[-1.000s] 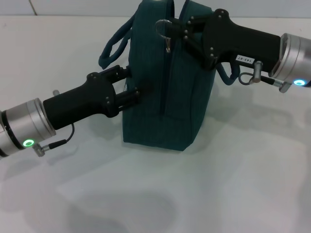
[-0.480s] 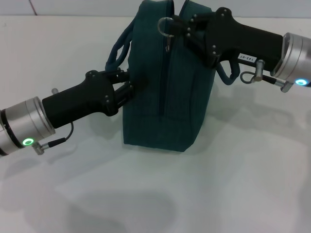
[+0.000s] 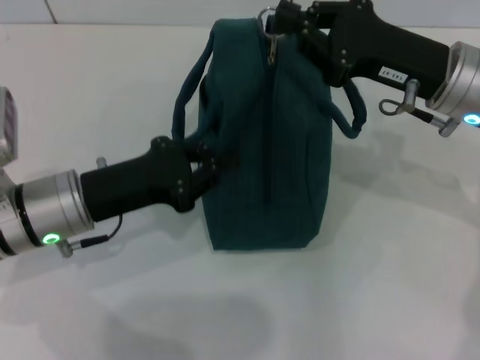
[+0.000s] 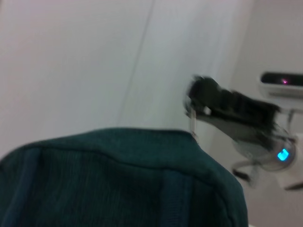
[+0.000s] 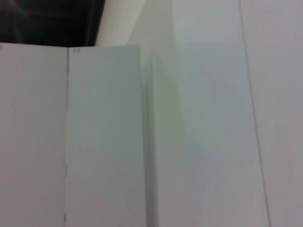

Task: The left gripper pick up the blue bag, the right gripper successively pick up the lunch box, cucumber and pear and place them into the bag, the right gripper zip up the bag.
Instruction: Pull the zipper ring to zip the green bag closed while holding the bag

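Next, I back my left gripper off and take the bag's upper side [image 3: 224,55], as it holds the blue bag below its loop handle, far from the bag's zipper pull.
The blue bag [image 3: 270,150] stands upright on the white table, its top seam drawn together. My left gripper [image 3: 212,166] is shut on the bag's left side, just below a loop handle [image 3: 191,90]. My right gripper [image 3: 279,21] is at the bag's top end, shut on the metal ring zipper pull [image 3: 268,16]. In the left wrist view the bag's top [image 4: 118,179] fills the lower part, and the right gripper [image 4: 199,94] shows farther off with the pull hanging from it. The lunch box, cucumber and pear are out of view.
White table [image 3: 375,285] lies bare all around the bag. The second loop handle [image 3: 352,112] hangs under my right arm. The right wrist view shows pale flat surfaces and a black area at the top left.
The left gripper has closed onto the bag's side and moved right. The bag has shifted right with it. The right gripper has moved up and right along the top with the zipper pull.
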{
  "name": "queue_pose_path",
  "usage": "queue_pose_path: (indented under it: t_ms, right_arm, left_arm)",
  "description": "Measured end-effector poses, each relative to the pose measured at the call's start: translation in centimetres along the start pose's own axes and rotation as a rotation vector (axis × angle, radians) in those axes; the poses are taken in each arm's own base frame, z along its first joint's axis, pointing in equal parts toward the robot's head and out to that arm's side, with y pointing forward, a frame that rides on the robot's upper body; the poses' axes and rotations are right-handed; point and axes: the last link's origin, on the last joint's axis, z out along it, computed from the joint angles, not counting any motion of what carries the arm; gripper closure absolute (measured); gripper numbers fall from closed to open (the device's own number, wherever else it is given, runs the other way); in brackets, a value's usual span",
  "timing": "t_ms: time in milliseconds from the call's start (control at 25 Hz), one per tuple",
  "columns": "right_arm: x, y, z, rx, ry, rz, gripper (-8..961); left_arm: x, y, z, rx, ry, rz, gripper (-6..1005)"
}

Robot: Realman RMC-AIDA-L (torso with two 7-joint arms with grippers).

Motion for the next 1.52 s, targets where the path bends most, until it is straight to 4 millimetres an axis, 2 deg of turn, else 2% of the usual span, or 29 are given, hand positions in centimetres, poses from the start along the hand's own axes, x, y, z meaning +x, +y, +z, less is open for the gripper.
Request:
queue_pose_path:
  t_ms: [440, 680, 880, 1120, 1320, 1520]
  right_arm:
    - [0.7, -1.2, -0.7, 0.103, 0.029, 0.064, 937]
    - [1.3, -2.0, -1.1, 0.168, 0.06, 0.082, 937]
    - [2.1, -2.6, -1.4, 0.226, 0.095, 0.148, 937]
    - [2.4, -3.0, -2.9, 0.313, 0.029, 0.364, 936]
    - [2.6, -3.1, -3.6, 0.341, -0.011, 0.529, 936]
    - [2.7, -3.1, -3.7, 0.348, -0.014, 0.553, 936]
  left_arm:
    - [-0.3, 2.1, -1.2, -0.162, -0.044, 0.016, 940]
    - [-0.5, 2.8, -2.4, -0.219, -0.078, 0.009, 937]
    - [-0.9, 2.5, -3.3, -0.164, -0.075, 0.001, 935]
    - [-1.4, 1.4, -4.4, -0.011, -0.051, 0.011, 932]
    - [-1.5, 1.1, -4.7, 0.027, -0.05, 0.031, 929]
    - [-1.5, 0.6, -4.7, 0.06, -0.052, 0.034, 927]
